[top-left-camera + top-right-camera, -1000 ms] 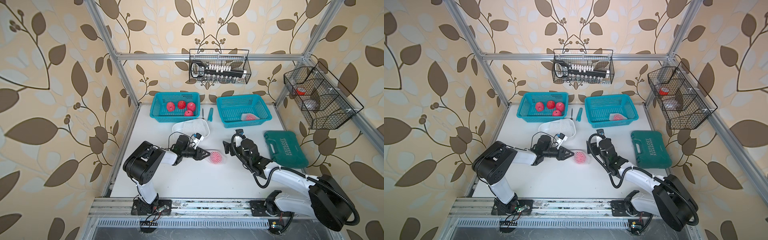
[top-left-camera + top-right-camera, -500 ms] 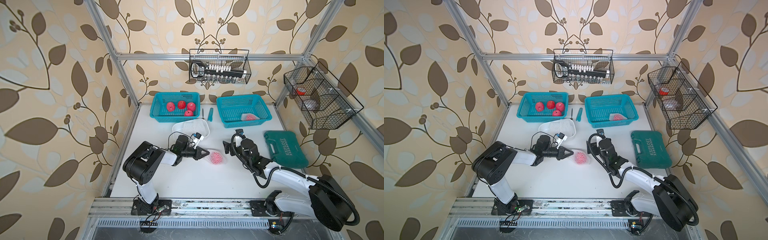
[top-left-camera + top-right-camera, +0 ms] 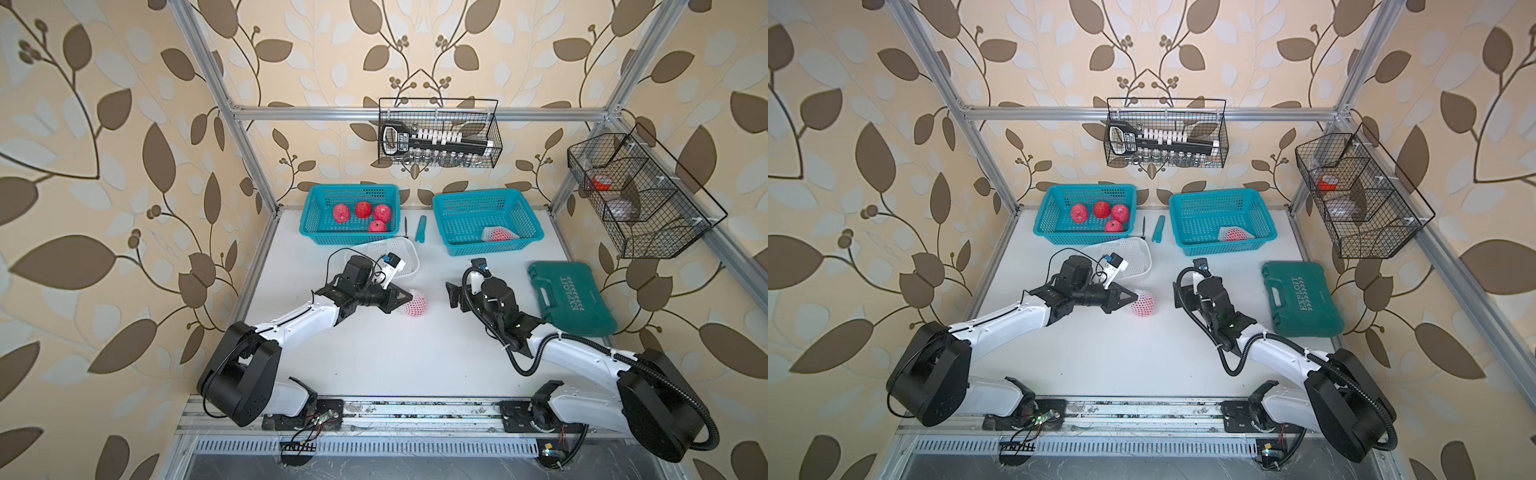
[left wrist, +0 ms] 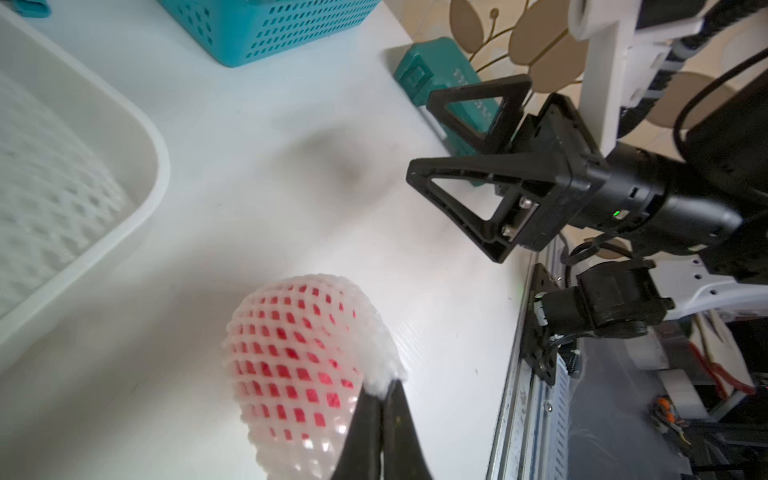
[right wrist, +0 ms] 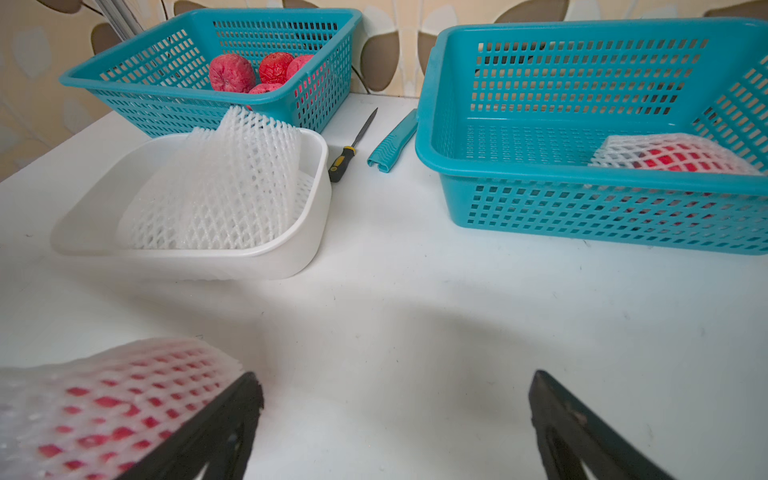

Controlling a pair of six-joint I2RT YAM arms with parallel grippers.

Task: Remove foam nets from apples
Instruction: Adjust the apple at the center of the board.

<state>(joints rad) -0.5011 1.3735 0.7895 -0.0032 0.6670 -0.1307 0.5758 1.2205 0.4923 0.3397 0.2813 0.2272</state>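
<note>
My left gripper pinches only the snug foam net's edge; it should open, take a bigger fold [image 4: 366, 342], then pull the net off the apple.
Above the white table hangs an apple in its foam net [image 3: 415, 306] [image 3: 1143, 304]. My left gripper [image 3: 409, 296] [image 4: 380, 390] is shut on the bunched end of that foam net [image 4: 299, 365]. To the right my right gripper [image 3: 453, 295] [image 5: 395, 386] stands open and empty, with the netted apple [image 5: 104, 407] just beside one finger. Several bare red apples [image 3: 363, 210] sit in the left teal basket [image 3: 345, 239]. One more netted apple [image 3: 498, 235] lies in the right teal basket [image 3: 490, 248]. Empty foam nets [image 5: 224, 187] lie in the white tub [image 5: 187, 262].
A green tool case [image 3: 571, 303] lies to the right of my right arm. A small screwdriver [image 3: 405, 226] and a teal handle [image 3: 421, 229] lie between the baskets. Black wire baskets [image 3: 440, 133] hang on the back and right walls.
My left gripper's jaws have closed on the end of the foam net, and the netted apple has been lifted off the table. The right arm has not moved.
</note>
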